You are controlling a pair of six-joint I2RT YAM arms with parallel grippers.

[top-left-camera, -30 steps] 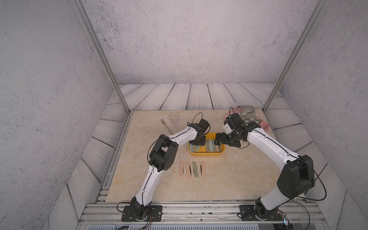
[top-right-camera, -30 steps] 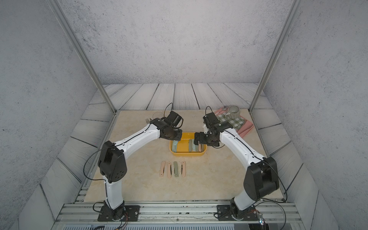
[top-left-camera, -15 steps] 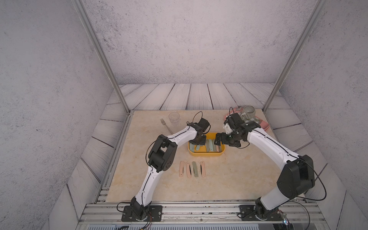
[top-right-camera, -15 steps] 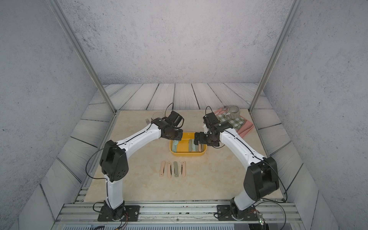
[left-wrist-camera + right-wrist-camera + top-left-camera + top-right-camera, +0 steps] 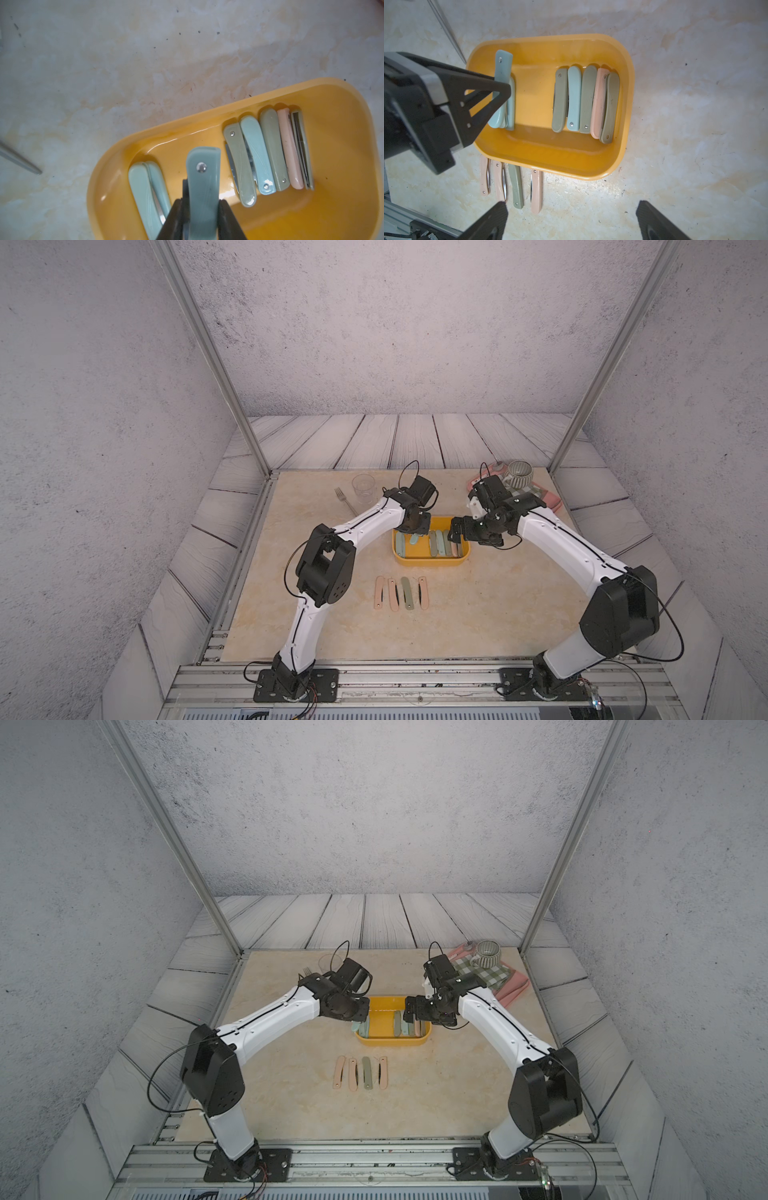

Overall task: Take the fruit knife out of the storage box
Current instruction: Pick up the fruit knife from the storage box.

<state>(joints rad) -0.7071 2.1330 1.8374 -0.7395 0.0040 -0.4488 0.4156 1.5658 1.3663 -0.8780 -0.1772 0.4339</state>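
Next, the right gripper closes on the far half of the green knife (image 5: pixel 432 537) (image 5: pixel 560 87) nearest the middle of the storage box, next to a blue knife.
The yellow storage box (image 5: pixel 428 563) (image 5: pixel 390 1042) sits mid-table. My left gripper (image 5: pixel 200 204) (image 5: pixel 415 531) hangs over its left end, shut on a light blue-green folded fruit knife (image 5: pixel 203 182) (image 5: pixel 502 66) that is tilted up out of the box. Under it lie two or three more light blue knives (image 5: pixel 145 187). Several green, blue and pink knives (image 5: pixel 268 149) (image 5: pixel 583 99) are packed side by side at the box's other end. Over that end my right gripper (image 5: pixel 572 205) (image 5: pixel 455 533) stands open and holds nothing.
Several folded knives (image 5: pixel 401 593) lie in a row on the table in front of the box. Behind the left arm are a fork (image 5: pixel 345 499) and a clear glass (image 5: pixel 363 488). At the back right, a pink cloth (image 5: pixel 548 502) carries a checked cloth and a mug (image 5: pixel 519 475).
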